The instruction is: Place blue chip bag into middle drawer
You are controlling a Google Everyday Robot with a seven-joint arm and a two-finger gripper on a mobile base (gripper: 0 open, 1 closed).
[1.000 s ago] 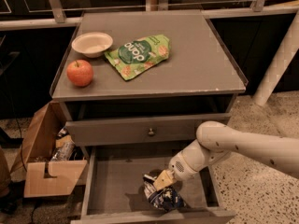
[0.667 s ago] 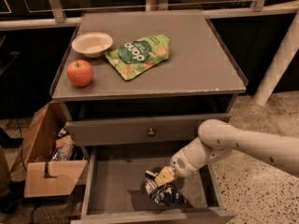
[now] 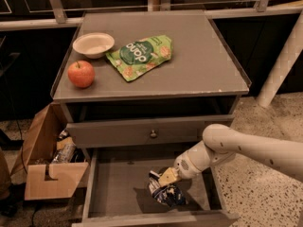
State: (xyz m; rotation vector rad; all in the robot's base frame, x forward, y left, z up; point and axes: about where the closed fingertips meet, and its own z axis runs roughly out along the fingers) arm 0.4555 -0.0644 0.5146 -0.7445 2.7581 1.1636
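My gripper will let go of the blue chip bag near the centre of the open middle drawer's bottom (image 3: pixel 160 192).
The blue chip bag (image 3: pixel 165 192), dark navy foil with pale edges, hangs from my gripper inside the open middle drawer (image 3: pixel 116 183), right of its centre. My gripper (image 3: pixel 166 178) reaches down into the drawer from the right on a white arm and sits on the bag's top edge. The bag's upper part is hidden behind the gripper.
On the cabinet top (image 3: pixel 203 56) stand a white bowl (image 3: pixel 93 44), a red apple (image 3: pixel 81 74) and a green snack bag (image 3: pixel 140 56). A shut drawer front with a round knob (image 3: pixel 153 134) is above the open drawer. A cardboard box (image 3: pixel 47 164) stands left of the cabinet.
The gripper and the bag have shifted slightly within the drawer; the bag moves along, held in the gripper.
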